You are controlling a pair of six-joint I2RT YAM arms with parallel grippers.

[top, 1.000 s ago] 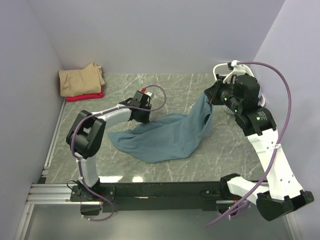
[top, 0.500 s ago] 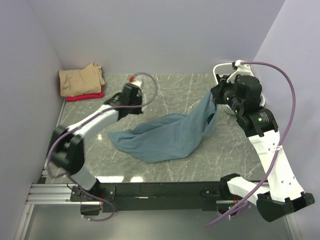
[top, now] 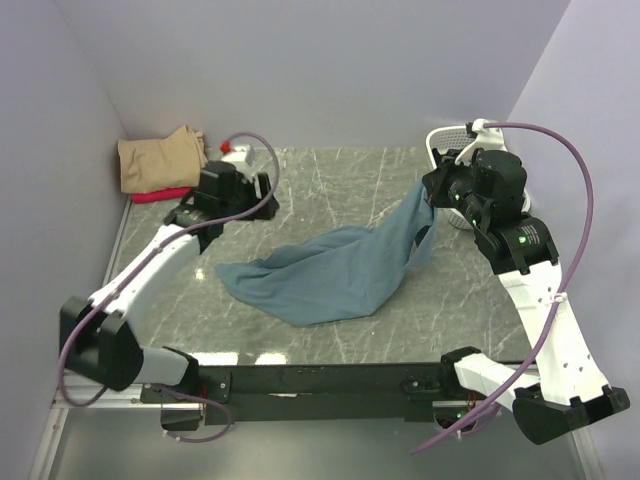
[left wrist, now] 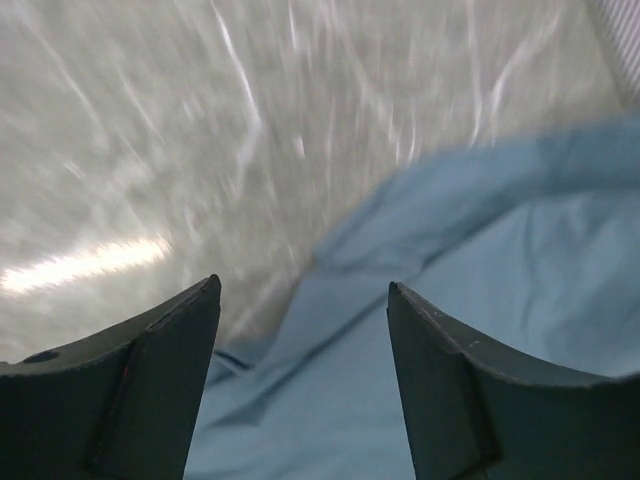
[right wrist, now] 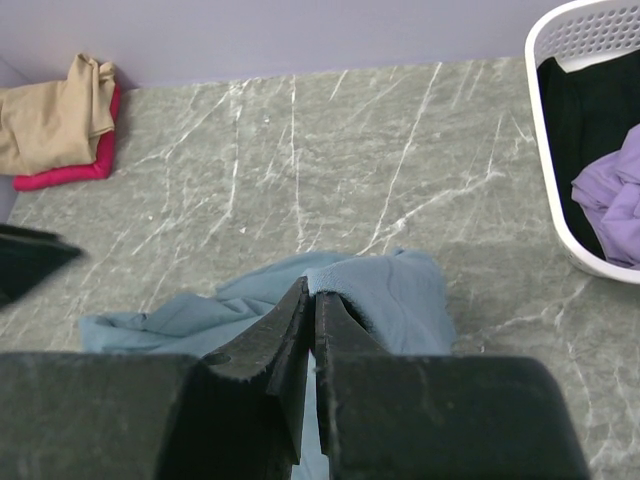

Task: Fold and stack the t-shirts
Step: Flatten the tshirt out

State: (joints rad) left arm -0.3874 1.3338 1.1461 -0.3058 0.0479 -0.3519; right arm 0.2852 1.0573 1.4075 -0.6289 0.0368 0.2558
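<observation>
Next, I should use my left gripper to grab the back edge of the teal-blue t-shirt [top: 270,256] [left wrist: 285,310], close to the loose end farthest from my right gripper.
The large teal-blue t-shirt [top: 330,272] lies crumpled mid-table, its right end lifted off the surface. My right gripper [top: 432,193] is shut on that raised edge; the right wrist view shows the cloth [right wrist: 400,300] pinched between the closed fingers [right wrist: 312,292]. My left gripper [top: 250,195] hangs open above the table, up and left of the shirt, touching nothing. In the blurred left wrist view its fingers [left wrist: 302,285] stand wide apart, with teal cloth [left wrist: 480,300] below and ahead. A folded tan t-shirt [top: 160,160] rests on a red one [top: 172,194] at the back left.
A white lattice basket [top: 447,142] stands at the back right behind the right gripper. In the right wrist view the basket [right wrist: 545,150] holds a black shirt [right wrist: 600,110] and a lilac one [right wrist: 612,195]. Walls close in the table on three sides.
My left gripper has opened and swung back and left toward the tan stack. The right gripper still holds the shirt's edge, slightly raised.
</observation>
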